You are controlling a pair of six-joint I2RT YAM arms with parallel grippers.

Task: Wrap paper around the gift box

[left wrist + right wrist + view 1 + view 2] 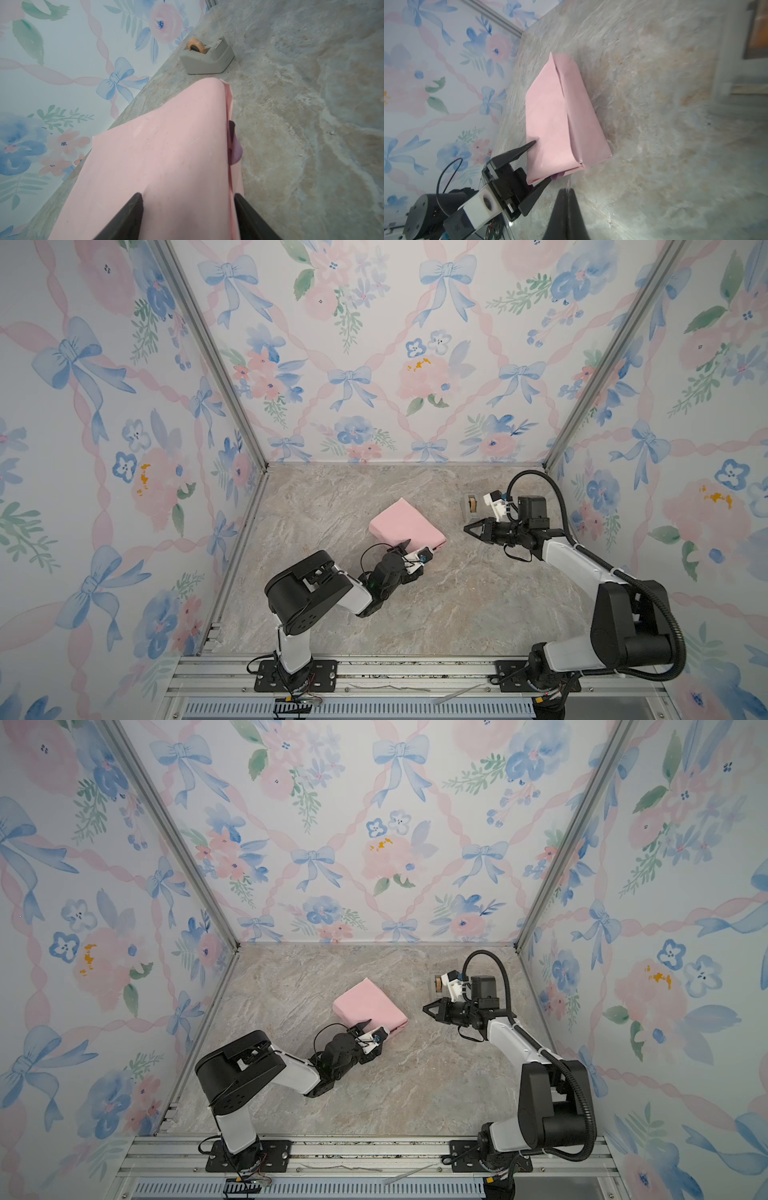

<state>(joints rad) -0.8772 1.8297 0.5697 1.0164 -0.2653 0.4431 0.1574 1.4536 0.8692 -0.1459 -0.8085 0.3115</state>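
The robot's right gripper needs to let go of the thin clear piece of tape on the pink parcel's near end [434, 546] [560, 175], next to the left gripper.
The paper [399, 526] [365, 1004] lies pale pink side out, folded into a flat parcel in the middle of the table, with a smooth top [550, 116]. The gift box is hidden inside it. A little lilac paper pokes out at the parcel's near end [236, 151]. My left gripper [417, 549] [187, 195] grips that near end, one finger on each side and touching the paper. My right gripper [466, 528] [568, 190] hovers to the parcel's right, apart from it, shut on a thin clear strip of tape.
A beige tape dispenser [471, 506] [207, 60] stands at the back right near the wall, just behind my right gripper. The marble table [457, 605] is walled in by floral panels on three sides, with an aluminium rail along the front.
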